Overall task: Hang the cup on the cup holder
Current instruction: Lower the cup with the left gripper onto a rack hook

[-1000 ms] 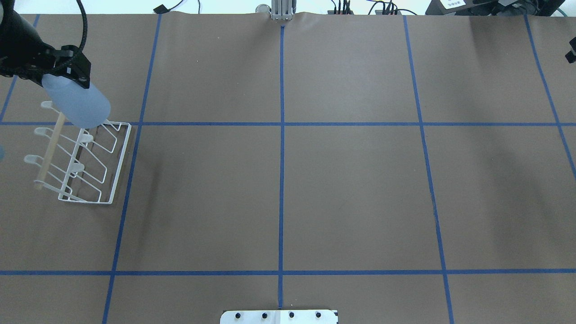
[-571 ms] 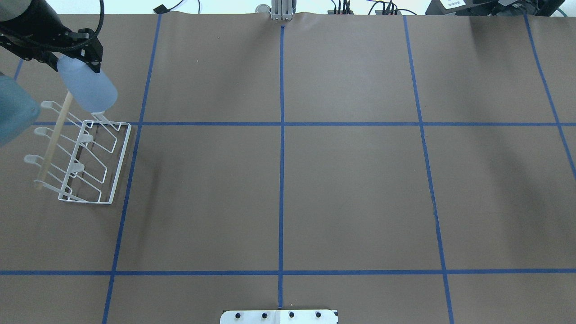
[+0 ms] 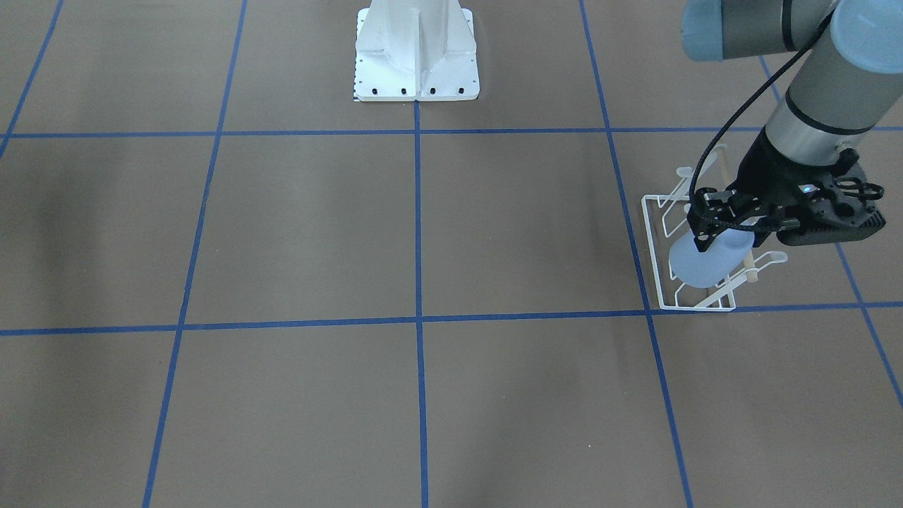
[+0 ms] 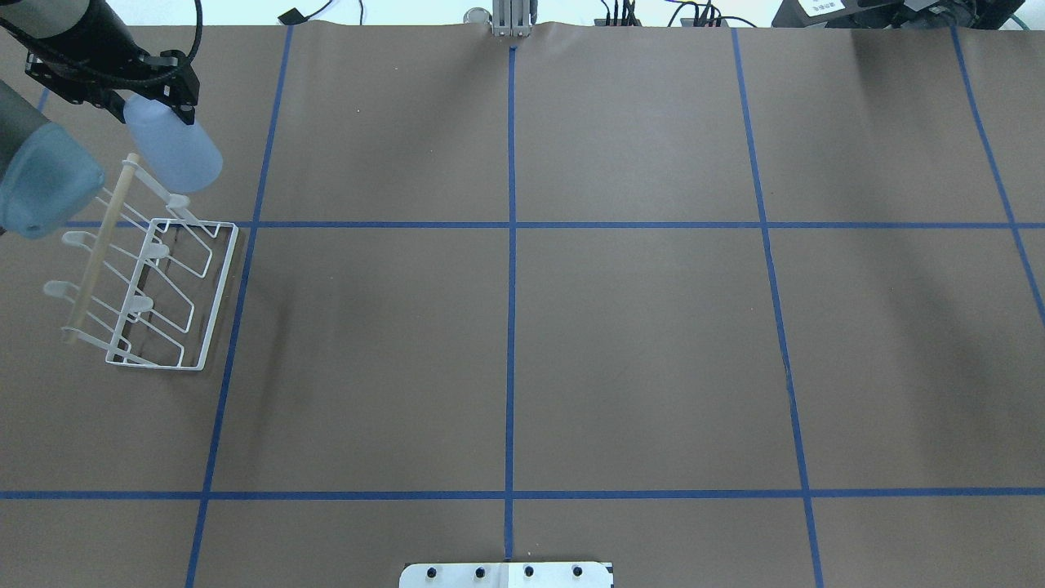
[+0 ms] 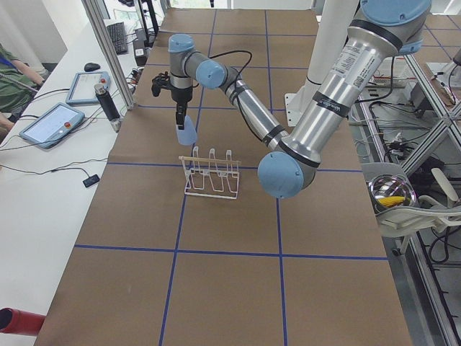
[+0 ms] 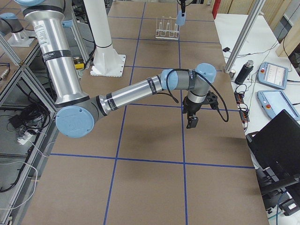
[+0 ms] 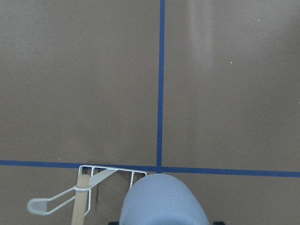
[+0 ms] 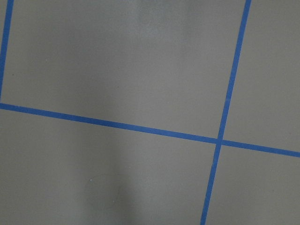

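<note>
I will use my left gripper to release the pale blue-grey cup, now tilted above the rack's far end, on the cup holder's end peg point(image 3: 682, 269) point(image 7: 144, 197), beside the crossing blue lines.
My left gripper point(image 4: 153, 104) is shut on the pale blue-grey cup point(image 4: 175, 155) and holds it tilted in the air over the far end of the white wire cup holder point(image 4: 155, 278). The cup's lower end hangs just above the rack's farthest prong on the right side. The front view shows the gripper point(image 3: 726, 227), the cup point(image 3: 705, 264) and the rack point(image 3: 652, 254). The left wrist view shows the cup point(image 7: 161, 201) and the rack's end point(image 7: 112, 169). My right gripper point(image 6: 192, 121) shows only in the right side view, over bare table; I cannot tell whether it is open.
The rack's wooden rod point(image 4: 98, 245) runs along its left side. The white robot pedestal point(image 3: 416, 63) stands at the table's near edge. My left arm's blue wrist cap point(image 4: 41, 188) hangs over the rack's left. Tablets point(image 5: 54, 122) lie beyond the far edge.
My left gripper has carried the cup away from the robot and a little right, from over the rack's far prongs to just past its far end. A left wrist joint has come into view.
</note>
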Robot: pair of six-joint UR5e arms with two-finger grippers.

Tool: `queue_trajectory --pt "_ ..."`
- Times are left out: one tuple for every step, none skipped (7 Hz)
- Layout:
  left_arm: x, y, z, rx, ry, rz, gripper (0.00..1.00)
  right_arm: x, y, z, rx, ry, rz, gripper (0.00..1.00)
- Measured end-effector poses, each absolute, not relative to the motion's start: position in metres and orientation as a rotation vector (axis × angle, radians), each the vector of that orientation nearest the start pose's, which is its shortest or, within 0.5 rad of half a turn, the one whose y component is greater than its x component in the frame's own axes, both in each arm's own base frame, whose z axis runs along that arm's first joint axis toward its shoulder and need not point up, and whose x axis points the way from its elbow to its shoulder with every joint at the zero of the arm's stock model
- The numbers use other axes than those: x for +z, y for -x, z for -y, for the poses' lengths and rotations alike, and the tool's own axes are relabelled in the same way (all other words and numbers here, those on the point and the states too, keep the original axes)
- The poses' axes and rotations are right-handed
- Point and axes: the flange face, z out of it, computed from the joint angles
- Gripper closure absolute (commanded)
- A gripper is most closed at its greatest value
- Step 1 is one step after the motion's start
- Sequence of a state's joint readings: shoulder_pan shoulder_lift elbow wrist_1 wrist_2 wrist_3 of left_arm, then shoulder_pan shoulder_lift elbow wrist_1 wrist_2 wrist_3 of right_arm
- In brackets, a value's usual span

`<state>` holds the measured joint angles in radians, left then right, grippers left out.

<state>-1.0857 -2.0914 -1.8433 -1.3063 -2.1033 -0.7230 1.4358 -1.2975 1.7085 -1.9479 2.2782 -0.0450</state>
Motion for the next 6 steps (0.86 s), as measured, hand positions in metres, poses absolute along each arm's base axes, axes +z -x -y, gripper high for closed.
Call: queue_trajectory --pt "0.279 -0.215 0.584 -0.086 -0.123 -0.721 1.00 0.486 0.010 0.580 -0.183 0.000 0.720 0.00" --pt "0.284 -0.216 0.583 -0.077 -0.117 -0.721 1.00 0.486 0.011 0.580 -0.182 0.001 0.725 0.00" --pt "0.290 -0.217 0.582 -0.062 -0.112 -0.716 1.00 0.487 0.011 0.580 -0.181 0.002 0.726 0.00" --pt "0.298 -0.218 0.581 -0.050 -0.104 -0.709 1.00 0.487 0.011 0.580 -0.180 0.003 0.727 0.00" --pt "0.305 -0.221 0.580 -0.041 -0.095 -0.703 1.00 0.488 0.011 0.581 -0.179 0.005 0.728 0.00" --pt "0.309 -0.223 0.580 -0.036 -0.086 -0.701 1.00 0.489 0.011 0.581 -0.178 0.006 0.729 0.00"
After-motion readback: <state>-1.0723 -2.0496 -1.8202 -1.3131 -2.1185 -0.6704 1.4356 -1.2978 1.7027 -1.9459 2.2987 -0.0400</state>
